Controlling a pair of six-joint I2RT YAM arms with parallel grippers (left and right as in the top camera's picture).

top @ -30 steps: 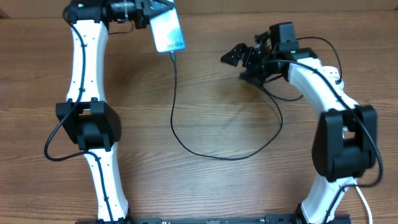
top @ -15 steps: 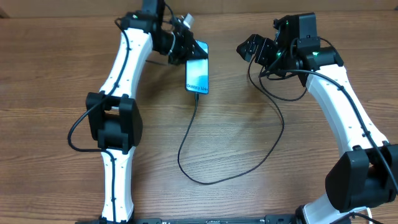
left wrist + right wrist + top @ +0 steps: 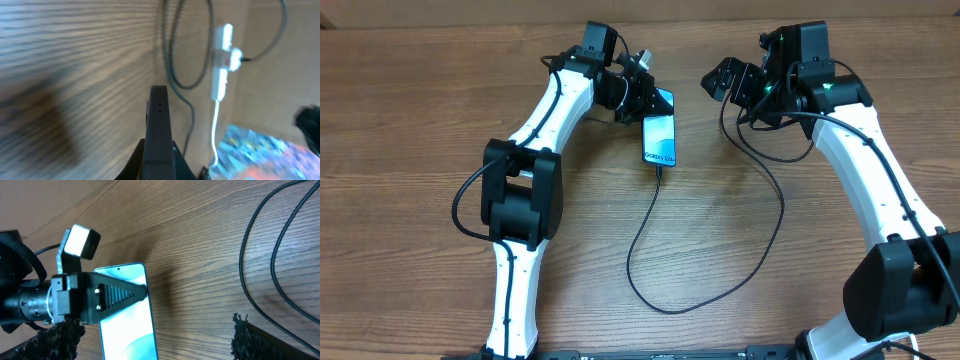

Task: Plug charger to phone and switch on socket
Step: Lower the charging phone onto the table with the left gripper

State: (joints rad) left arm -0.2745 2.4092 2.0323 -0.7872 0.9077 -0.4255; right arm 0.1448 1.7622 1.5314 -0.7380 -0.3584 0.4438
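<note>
I need to use my left gripper to let go of the phone flat on the wooden table (image 3: 660, 147) between its fingertips and the loop of the charger's cable.
In the overhead view my left gripper (image 3: 645, 100) is shut on the far end of the phone (image 3: 660, 140), whose teal screen is lit. The charger (image 3: 645, 240), a thin black cable, meets the phone's near end, loops over the table and runs up toward my right arm. My right gripper (image 3: 725, 78) stands open to the right of the phone, apart from it. In the left wrist view the phone's dark edge (image 3: 159, 125) sits between my left gripper's (image 3: 159, 167) fingers, and the socket (image 3: 220, 80) lies beyond with a red-marked switch. In the right wrist view the phone (image 3: 127, 320) is in my left gripper, ahead of my right gripper's (image 3: 155, 340) spread fingers.
A thick white cord (image 3: 214, 130) runs from the socket. A blurred, brightly coloured surface (image 3: 260, 155) shows at the lower right of the left wrist view. Loops of black cable (image 3: 255, 245) lie on the wooden table (image 3: 400, 120) near my right gripper.
My left arm has carried the phone right and nearer the table's middle, dragging the cable loop with it. My right arm rose toward the back, then held still, open.
</note>
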